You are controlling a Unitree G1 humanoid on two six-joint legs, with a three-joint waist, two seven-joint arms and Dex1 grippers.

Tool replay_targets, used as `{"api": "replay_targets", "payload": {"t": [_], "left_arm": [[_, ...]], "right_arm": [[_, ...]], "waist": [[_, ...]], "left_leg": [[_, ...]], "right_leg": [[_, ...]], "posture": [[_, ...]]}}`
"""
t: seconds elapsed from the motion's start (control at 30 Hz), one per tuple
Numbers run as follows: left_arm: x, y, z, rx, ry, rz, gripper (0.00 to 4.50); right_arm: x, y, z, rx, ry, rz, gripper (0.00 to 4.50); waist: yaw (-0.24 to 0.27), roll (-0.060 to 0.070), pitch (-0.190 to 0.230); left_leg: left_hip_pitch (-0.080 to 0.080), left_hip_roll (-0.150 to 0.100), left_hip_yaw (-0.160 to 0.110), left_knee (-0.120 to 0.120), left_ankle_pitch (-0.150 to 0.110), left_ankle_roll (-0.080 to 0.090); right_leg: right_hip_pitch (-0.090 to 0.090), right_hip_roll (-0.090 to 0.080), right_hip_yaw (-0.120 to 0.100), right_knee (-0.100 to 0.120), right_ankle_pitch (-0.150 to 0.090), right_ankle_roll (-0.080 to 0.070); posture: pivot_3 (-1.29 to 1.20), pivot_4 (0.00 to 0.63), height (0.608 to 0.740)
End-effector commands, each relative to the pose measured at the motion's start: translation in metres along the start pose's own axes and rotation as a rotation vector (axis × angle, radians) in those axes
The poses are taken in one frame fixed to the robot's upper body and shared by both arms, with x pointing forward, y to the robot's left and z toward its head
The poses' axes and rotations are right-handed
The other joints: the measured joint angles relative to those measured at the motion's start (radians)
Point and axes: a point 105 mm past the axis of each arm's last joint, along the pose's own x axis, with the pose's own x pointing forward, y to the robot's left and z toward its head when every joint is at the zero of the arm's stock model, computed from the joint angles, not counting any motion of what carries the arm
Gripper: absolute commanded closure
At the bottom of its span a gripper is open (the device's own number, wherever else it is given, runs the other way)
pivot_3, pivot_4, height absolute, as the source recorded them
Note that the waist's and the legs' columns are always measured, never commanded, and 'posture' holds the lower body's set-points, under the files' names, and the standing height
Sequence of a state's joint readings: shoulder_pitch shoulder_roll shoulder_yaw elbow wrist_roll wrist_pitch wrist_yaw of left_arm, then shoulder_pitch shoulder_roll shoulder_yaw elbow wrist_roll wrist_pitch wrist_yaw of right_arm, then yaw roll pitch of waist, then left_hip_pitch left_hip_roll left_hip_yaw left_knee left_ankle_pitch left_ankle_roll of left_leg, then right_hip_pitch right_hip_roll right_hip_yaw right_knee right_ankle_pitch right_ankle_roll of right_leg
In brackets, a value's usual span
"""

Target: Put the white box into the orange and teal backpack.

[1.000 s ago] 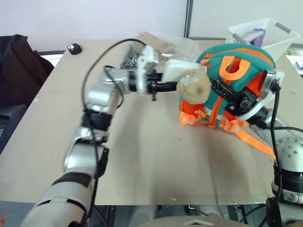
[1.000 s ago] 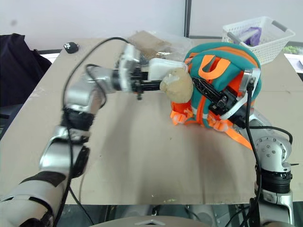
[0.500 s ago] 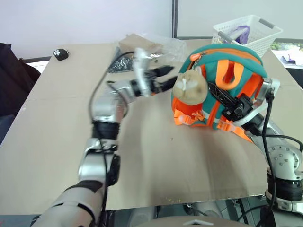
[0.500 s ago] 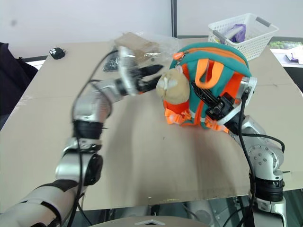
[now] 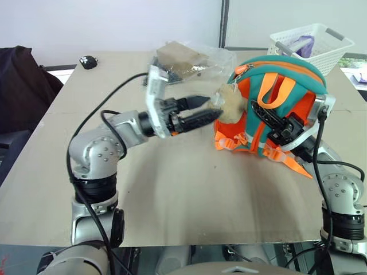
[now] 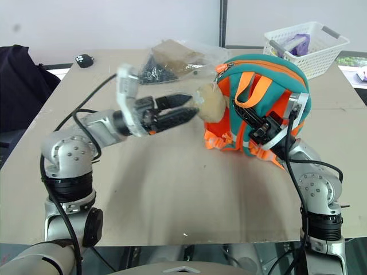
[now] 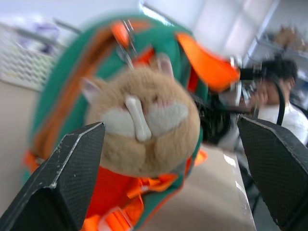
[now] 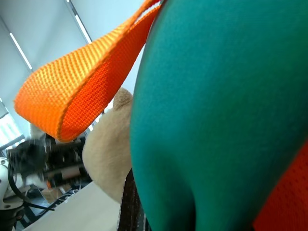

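The zipper pull is high on the backpack, above the zipper's lower end, so my left gripper needs to grab the hanging plush (image 5: 230, 104) and pull it down.
The orange and teal backpack (image 5: 281, 109) stands upright at the table's right, with its tan plush piece (image 5: 231, 104) facing left. My right gripper (image 5: 262, 113) is shut on the backpack's front, its black fingers lying across the orange straps. Just left of the plush, my left gripper (image 5: 213, 107) points level at it, open with nothing between its fingers. In the left wrist view the plush (image 7: 144, 127) sits between the spread fingers (image 7: 72, 168). The right wrist view is close against teal fabric (image 8: 216, 110) and an orange strap loop (image 8: 82, 82). The white box is hidden.
A white lattice basket (image 5: 312, 44) holding something purple stands at the far right corner. A clear plastic bag with a brown carton (image 5: 186, 59) lies behind my left gripper. A small black object (image 5: 88, 60) sits far left. Bare tabletop (image 5: 189, 183) lies in front.
My left gripper has opened, let go of the white box at the backpack's mouth and drawn back to the left. The box no longer shows. The camera has shifted.
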State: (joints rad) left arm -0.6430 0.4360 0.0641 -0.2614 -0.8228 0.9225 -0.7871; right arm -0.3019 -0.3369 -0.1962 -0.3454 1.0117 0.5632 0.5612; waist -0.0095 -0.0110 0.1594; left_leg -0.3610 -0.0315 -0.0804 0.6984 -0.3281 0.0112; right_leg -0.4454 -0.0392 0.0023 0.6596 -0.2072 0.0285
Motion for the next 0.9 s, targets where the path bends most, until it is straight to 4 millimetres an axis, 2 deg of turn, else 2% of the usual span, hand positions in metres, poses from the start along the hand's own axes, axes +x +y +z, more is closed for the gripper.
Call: {"api": "replay_targets", "payload": {"t": [0.03, 0.2, 0.3, 0.53, 0.57, 0.6, 0.73, 0.83, 0.9], "left_arm": [[0.008, 0.014, 0.006, 0.069, -0.033, 0.063, 0.03], [0.022, 0.014, 0.003, 0.070, -0.055, 0.045, 0.03], [0.027, 0.015, 0.004, 0.090, -0.070, 0.046, 0.77], [0.028, 0.013, 0.010, 0.080, -0.111, 0.014, 4.01], [0.027, 0.013, 0.009, 0.080, -0.108, 0.014, 4.21], [0.024, 0.016, 0.008, 0.085, -0.102, 0.029, 4.33], [0.000, 0.031, 0.011, 0.101, -0.079, 0.102, 4.34], [-0.039, 0.064, 0.017, 0.129, -0.026, 0.254, 4.34], [-0.054, 0.084, -0.016, 0.139, 0.158, 0.341, 4.34]], "right_arm": [[0.004, 0.011, 0.010, -0.025, -0.035, 0.046, 4.50], [0.003, 0.012, 0.007, -0.023, -0.041, 0.038, 4.50], [0.004, 0.013, 0.006, -0.018, -0.046, 0.039, 4.50], [0.006, 0.015, 0.005, -0.018, -0.051, 0.045, 4.50], [0.006, 0.015, 0.005, -0.019, -0.052, 0.045, 4.50], [0.006, 0.015, 0.005, -0.019, -0.052, 0.045, 4.50], [0.006, 0.015, 0.005, -0.020, -0.051, 0.044, 4.50], [0.003, 0.012, 0.006, -0.027, -0.044, 0.034, 4.50], [0.001, 0.011, 0.006, -0.028, -0.042, 0.028, 4.50]], "waist": [[-0.001, 0.000, 0.000], [-0.002, 0.000, 0.000], [-0.001, 0.000, 0.000], [-0.002, 0.000, 0.000], [-0.002, 0.000, 0.000], [-0.002, 0.000, 0.000], [-0.005, 0.000, 0.000], [-0.008, 0.000, 0.000], [-0.008, 0.000, 0.000]], "left_leg": [[0.000, 0.000, 0.000, 0.000, 0.000, 0.000], [0.000, 0.000, 0.001, 0.000, 0.000, 0.000], [0.000, 0.000, 0.001, 0.000, 0.000, 0.000], [0.000, 0.000, 0.001, 0.000, 0.000, 0.000], [0.000, 0.000, 0.001, 0.000, 0.000, 0.000], [0.000, 0.000, 0.001, 0.000, 0.000, 0.000], [0.000, 0.000, 0.001, 0.000, 0.000, 0.000], [0.000, 0.001, 0.001, 0.000, 0.000, 0.000], [0.001, 0.001, 0.002, 0.000, 0.000, 0.000]], "right_leg": [[0.000, 0.000, 0.000, 0.000, 0.000, 0.000], [0.000, 0.000, 0.001, 0.000, 0.000, 0.000], [0.000, 0.000, 0.001, 0.000, 0.000, 0.000], [0.000, 0.000, 0.001, 0.000, 0.000, 0.000], [0.000, 0.000, 0.001, 0.000, 0.000, 0.000], [0.000, 0.000, 0.001, 0.000, 0.000, 0.000], [0.000, 0.000, 0.001, 0.000, 0.000, 0.000], [0.000, 0.001, 0.001, 0.001, 0.000, 0.000], [0.000, 0.004, 0.001, 0.001, 0.000, 0.000]], "posture": [[0.00, 0.150, 0.725], [0.00, 0.150, 0.725], [0.00, 0.150, 0.725], [0.00, 0.150, 0.725], [0.00, 0.150, 0.725], [0.00, 0.150, 0.725], [0.00, 0.150, 0.725], [0.00, 0.150, 0.725], [0.00, 0.150, 0.725]]}}
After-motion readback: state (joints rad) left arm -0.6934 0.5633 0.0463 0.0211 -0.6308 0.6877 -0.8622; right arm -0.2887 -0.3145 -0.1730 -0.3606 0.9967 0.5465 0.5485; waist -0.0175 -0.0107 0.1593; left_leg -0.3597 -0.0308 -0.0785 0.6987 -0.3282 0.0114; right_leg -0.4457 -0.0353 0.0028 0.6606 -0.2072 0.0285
